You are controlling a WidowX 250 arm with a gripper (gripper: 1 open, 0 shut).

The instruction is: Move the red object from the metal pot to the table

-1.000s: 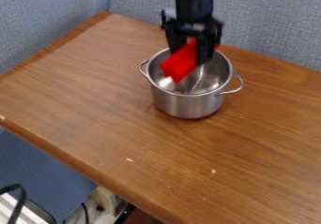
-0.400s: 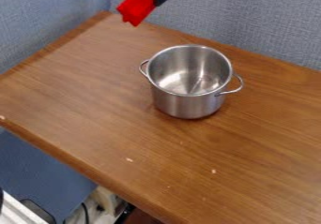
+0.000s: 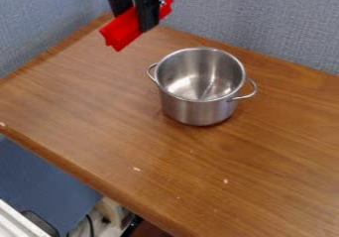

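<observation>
My gripper needs to let go of the red object inside the metal pot (image 3: 205, 85), down on the pot's shiny bottom.
The red object (image 3: 122, 30) hangs in the air at the top left, tilted, above the far left part of the table (image 3: 93, 112). My gripper (image 3: 138, 11) is shut on its upper end, black fingers clamped on both sides. The metal pot (image 3: 201, 85) stands upright right of centre on the table, shiny and with nothing inside. The red block is well to the left of the pot and clear of its rim.
A grey-blue wall runs behind the table. The table's rounded front edge falls off toward the lower left, with floor clutter below it.
The gripper lifted the red object out of the pot, rose to the top of the view, and has come leftward above the table's far left.
</observation>
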